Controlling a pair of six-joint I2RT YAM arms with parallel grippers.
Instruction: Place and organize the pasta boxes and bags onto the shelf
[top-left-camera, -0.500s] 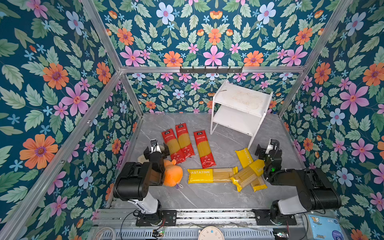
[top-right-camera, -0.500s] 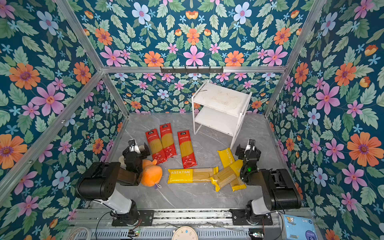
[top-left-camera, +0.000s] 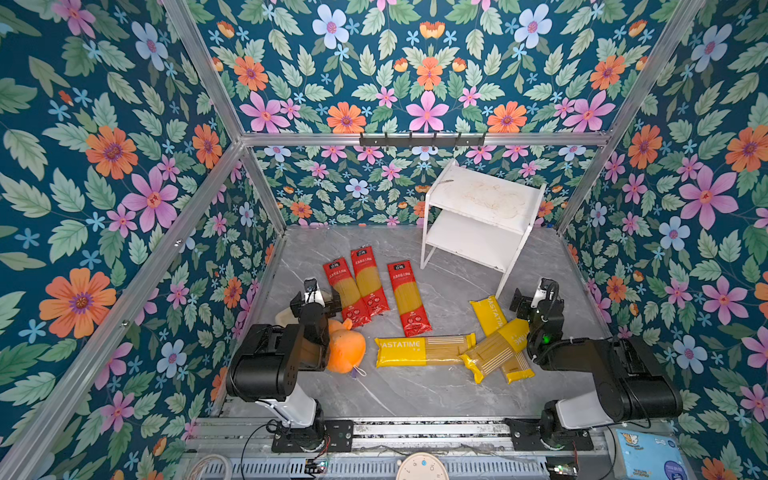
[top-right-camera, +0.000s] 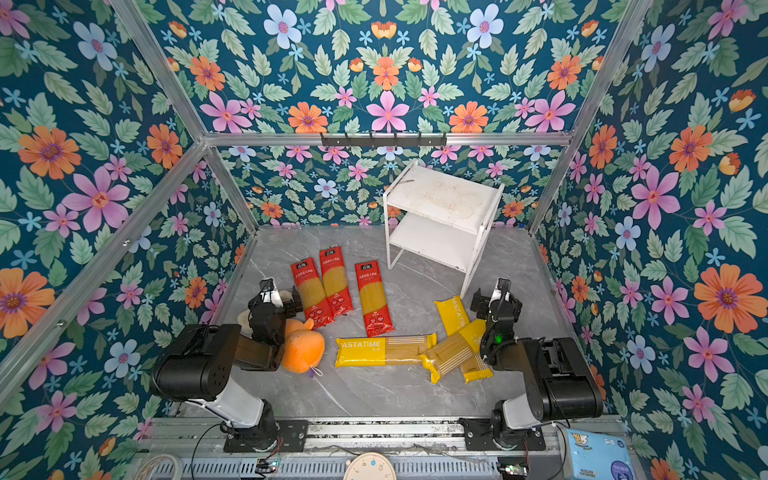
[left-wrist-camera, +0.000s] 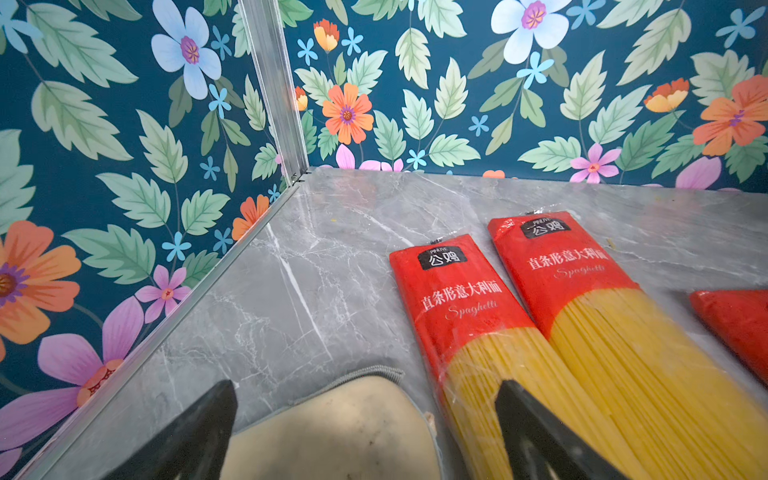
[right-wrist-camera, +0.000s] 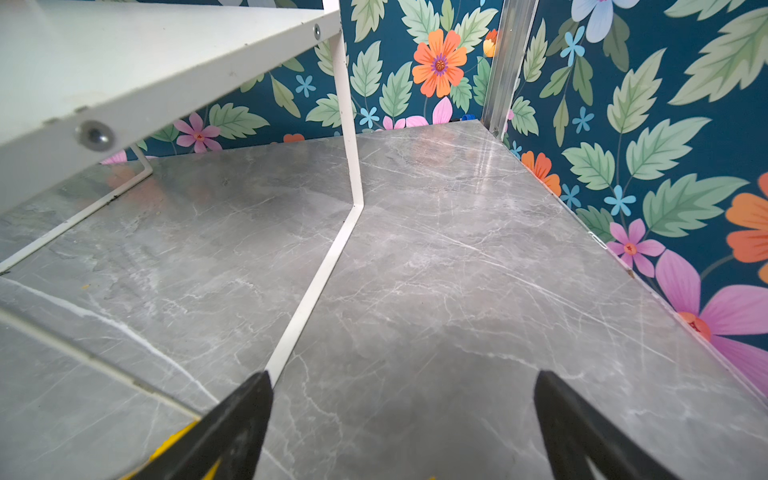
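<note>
The robot's right gripper will close on the solid yellow half (top-left-camera: 514, 332) of the upper crossed PASTATIME pack, as that pack lies on top of the other.
Three red-ended spaghetti bags (top-left-camera: 369, 281) (top-right-camera: 335, 279) lie side by side on the grey marble floor, left of centre. The nearest two bags (left-wrist-camera: 478, 316) show in the left wrist view. Three yellow PASTATIME packs (top-left-camera: 424, 351) (top-right-camera: 384, 351) lie in front, two of them crossed at the right (top-left-camera: 496, 351). The white two-tier shelf (top-left-camera: 484, 197) (top-right-camera: 442, 195) stands bare at the back right; its leg (right-wrist-camera: 316, 286) runs up to one right finger. My left gripper (top-left-camera: 316, 302) (left-wrist-camera: 365, 390) is open above a beige object. My right gripper (top-left-camera: 538, 300) (right-wrist-camera: 403, 378) is open over bare floor.
An orange plush toy (top-left-camera: 345, 349) lies against the left arm. The beige oblong object (left-wrist-camera: 332, 436) (top-left-camera: 284, 316) lies beside the leftmost red bag. Floral walls close in three sides. A black hook rail (top-left-camera: 422, 139) hangs on the back wall.
</note>
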